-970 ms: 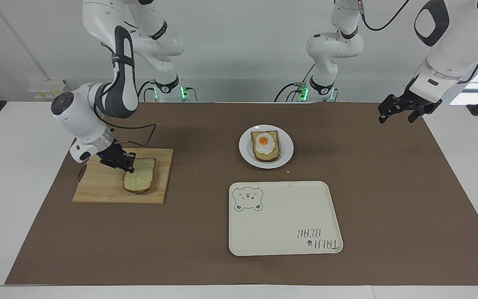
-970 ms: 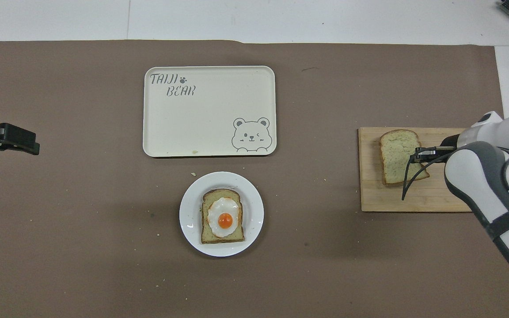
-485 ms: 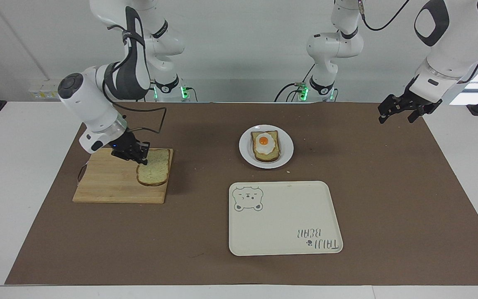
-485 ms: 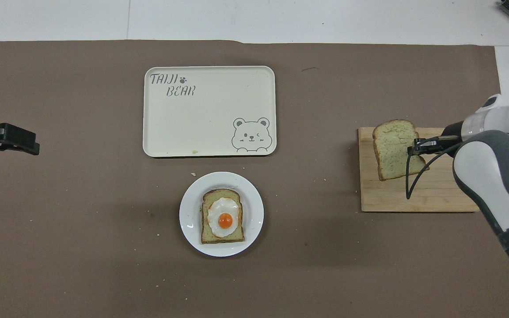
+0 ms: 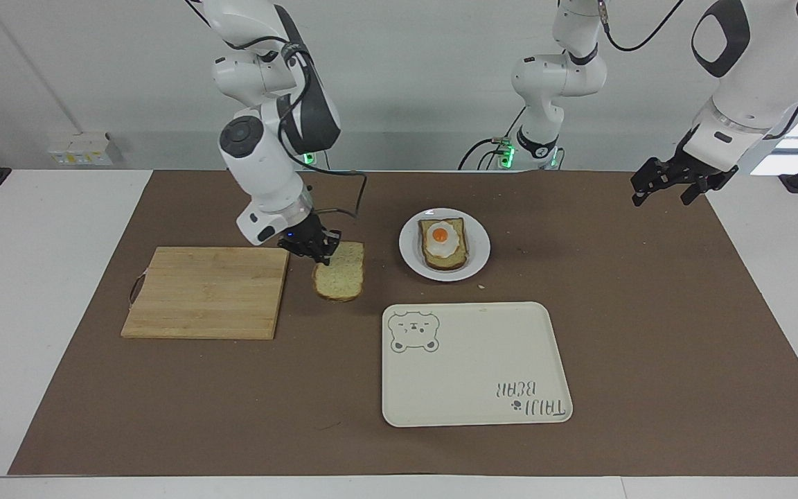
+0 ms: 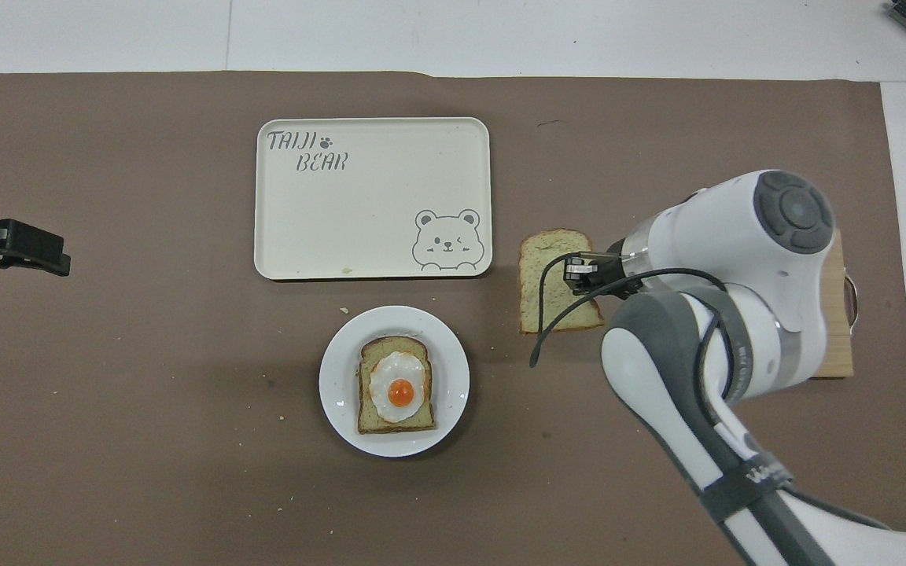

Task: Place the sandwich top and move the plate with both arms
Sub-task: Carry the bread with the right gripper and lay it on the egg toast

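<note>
Next, my right gripper releases the sandwich top on the fried egg (image 6: 395,372) on the plate's bread slice.
My right gripper (image 5: 321,251) (image 6: 579,275) is shut on the sandwich top (image 5: 339,272) (image 6: 554,281), a plain speckled bread slice held by one edge in the air over the brown mat, between the wooden board and the plate. The small white plate (image 5: 475,258) (image 6: 339,376) carries a bread slice with a fried egg (image 5: 443,242) (image 6: 396,387). My left gripper (image 5: 669,184) (image 6: 24,250) waits open over the mat's edge at the left arm's end of the table.
A bare wooden cutting board (image 5: 206,292) (image 6: 837,346) lies toward the right arm's end. A cream rectangular tray with a bear drawing (image 5: 475,364) (image 6: 372,198) lies farther from the robots than the plate. Two smaller white arms (image 5: 557,76) stand at the robots' end.
My right gripper lifted the sandwich top off the wooden board and carried it toward the plate. The left arm has not moved.
</note>
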